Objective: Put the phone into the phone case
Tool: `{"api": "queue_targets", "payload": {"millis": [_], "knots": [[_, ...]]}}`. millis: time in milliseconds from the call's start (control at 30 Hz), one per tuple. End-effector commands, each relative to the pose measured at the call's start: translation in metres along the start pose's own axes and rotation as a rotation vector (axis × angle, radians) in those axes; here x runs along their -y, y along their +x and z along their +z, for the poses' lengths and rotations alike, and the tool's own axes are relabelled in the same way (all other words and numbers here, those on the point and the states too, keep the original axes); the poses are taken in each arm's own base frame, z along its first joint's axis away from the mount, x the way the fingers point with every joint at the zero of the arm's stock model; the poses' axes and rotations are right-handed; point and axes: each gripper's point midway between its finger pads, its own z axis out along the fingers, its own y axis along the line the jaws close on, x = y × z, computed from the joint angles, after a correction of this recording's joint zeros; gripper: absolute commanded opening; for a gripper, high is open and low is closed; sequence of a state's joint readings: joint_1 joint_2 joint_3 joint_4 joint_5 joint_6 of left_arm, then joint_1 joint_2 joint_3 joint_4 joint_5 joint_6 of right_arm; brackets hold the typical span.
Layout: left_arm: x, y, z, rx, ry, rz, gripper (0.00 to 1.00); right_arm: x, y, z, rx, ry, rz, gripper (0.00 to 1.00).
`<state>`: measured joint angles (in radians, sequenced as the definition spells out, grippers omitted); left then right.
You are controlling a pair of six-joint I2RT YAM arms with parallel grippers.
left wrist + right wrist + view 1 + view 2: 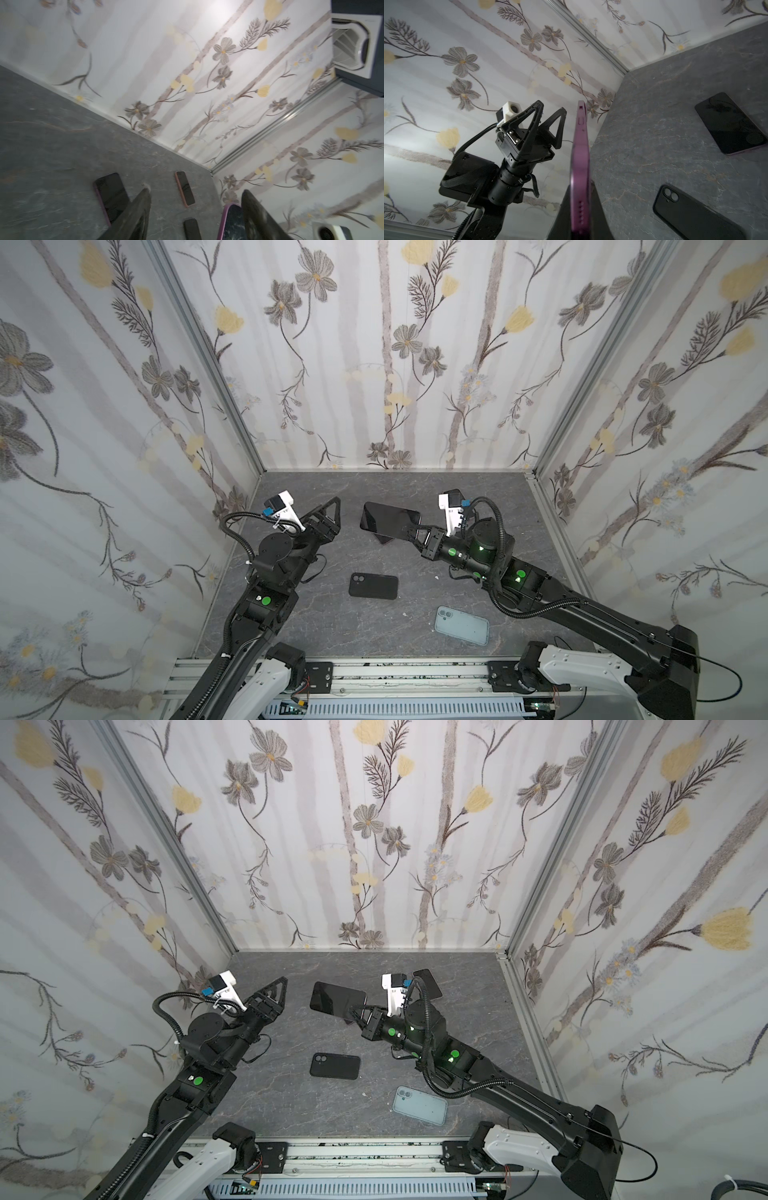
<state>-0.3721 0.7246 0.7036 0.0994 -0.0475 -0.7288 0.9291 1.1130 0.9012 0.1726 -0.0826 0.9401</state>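
Next, my right gripper sets the phone with the purple edge into the black phone case (389,593) that is on the grey table, and lets go of it there.
My right gripper (409,531) (580,207) is shut on the end of a purple-edged phone (388,517) (580,155) and holds it in the air over the back middle of the table, dark screen up. My left gripper (330,510) (197,189) stands open just left of the phone's free end, and that end (232,222) shows beside one of its fingers. A black phone case (373,585) (691,216) lies flat on the table nearer the front. A pale blue phone case (461,625) lies to its front right.
Another dark-screened phone (731,124) (110,193) lies on the grey table (316,626) below the held one. A further phone (430,982) (185,188) lies at the back right behind my right wrist. Flowered walls close in three sides.
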Motion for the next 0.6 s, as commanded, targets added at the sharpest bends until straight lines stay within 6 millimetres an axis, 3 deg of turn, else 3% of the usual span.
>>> {"api": "queue_targets", "payload": {"millis": [0, 233, 367, 567], "knots": [[-0.069, 0.014, -0.007, -0.024, -0.32, 0.147, 0.67, 0.04, 0.023, 0.006, -0.022, 0.141, 0.099, 0.0], [-0.131, 0.107, 0.0, -0.361, -0.435, 0.158, 0.68, 0.088, 0.109, 0.039, -0.184, 0.265, 0.247, 0.0], [-0.148, 0.155, 0.003, -0.522, -0.42, 0.096, 0.68, 0.109, 0.144, 0.053, -0.249, 0.265, 0.341, 0.0], [-0.163, 0.197, 0.005, -0.61, -0.401, -0.036, 0.68, 0.138, 0.162, 0.06, -0.261, 0.307, 0.369, 0.0]]}}
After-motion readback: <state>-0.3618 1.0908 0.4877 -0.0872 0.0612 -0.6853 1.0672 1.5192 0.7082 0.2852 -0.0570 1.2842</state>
